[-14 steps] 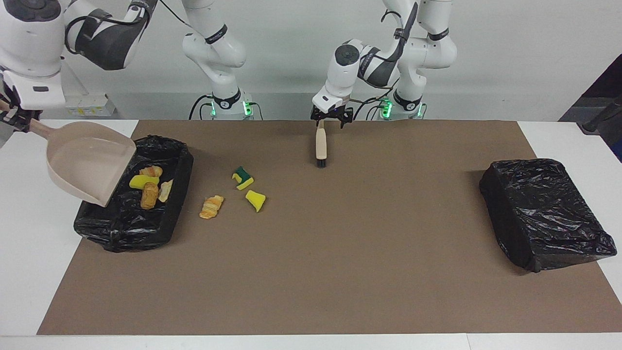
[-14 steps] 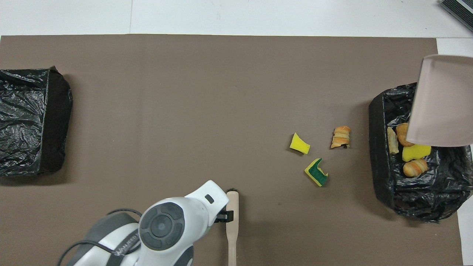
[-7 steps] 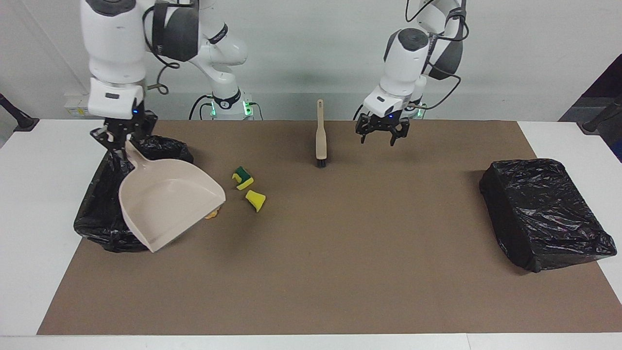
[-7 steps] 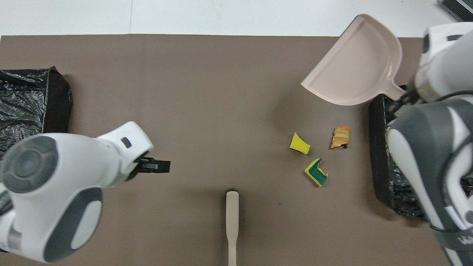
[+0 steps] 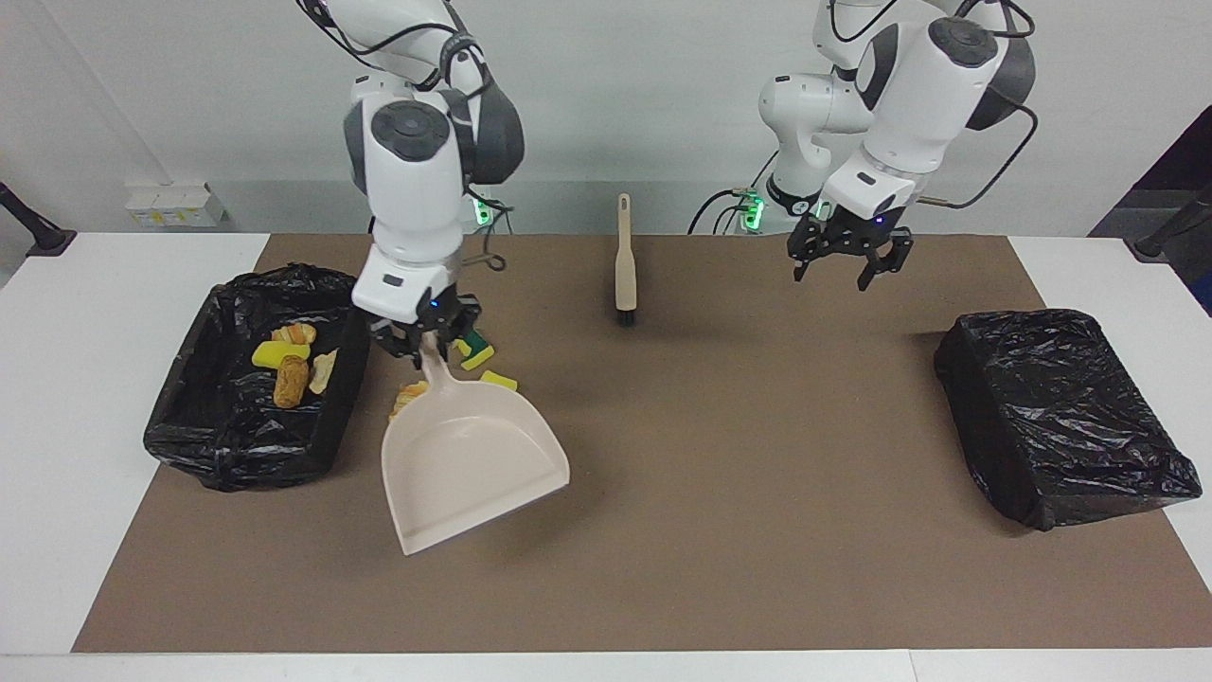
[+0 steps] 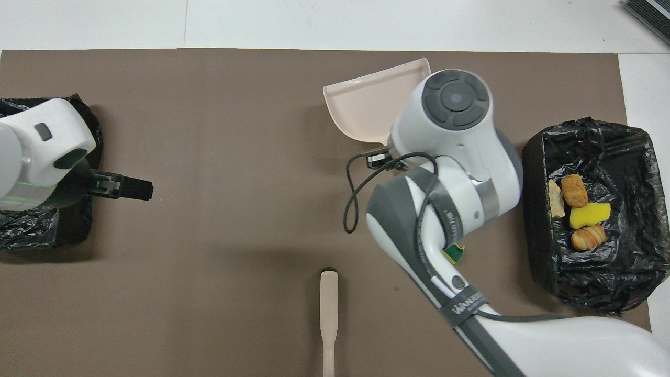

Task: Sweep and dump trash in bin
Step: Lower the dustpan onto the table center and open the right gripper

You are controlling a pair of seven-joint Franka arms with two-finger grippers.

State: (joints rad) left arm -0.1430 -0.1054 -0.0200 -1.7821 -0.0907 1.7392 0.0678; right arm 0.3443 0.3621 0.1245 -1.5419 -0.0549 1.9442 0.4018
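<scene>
The beige dustpan, which hangs tilted over the mat now, will be let go by my right gripper on the brown mat straight (image 6: 326, 153) beyond the bristles of the beige brush.
My right gripper (image 5: 423, 347) is shut on the handle of the beige dustpan (image 5: 473, 464), which hangs tilted over the mat with its mouth pointing away from the robots. Loose trash lies on the mat by that handle: a green-topped sponge chunk (image 5: 475, 349), a yellow chunk (image 5: 500, 381) and a croissant piece (image 5: 407, 398) half hidden by the pan. In the overhead view my right arm covers them, except a corner of the green-topped sponge chunk (image 6: 454, 254). Several scraps (image 5: 287, 365) lie in the black-lined bin (image 5: 237, 455). My left gripper (image 5: 846, 265) hangs open and empty over the mat.
The beige brush (image 5: 624, 275) lies on the mat between the arm bases, bristles pointing away from the robots. A second black-bagged box (image 5: 1060, 417) sits at the left arm's end of the table. Brown mat (image 5: 710, 530) covers the middle.
My right arm swung the dustpan from over the bin out over the mat by the loose scraps. My left gripper rose from the brush and moved toward its own end.
</scene>
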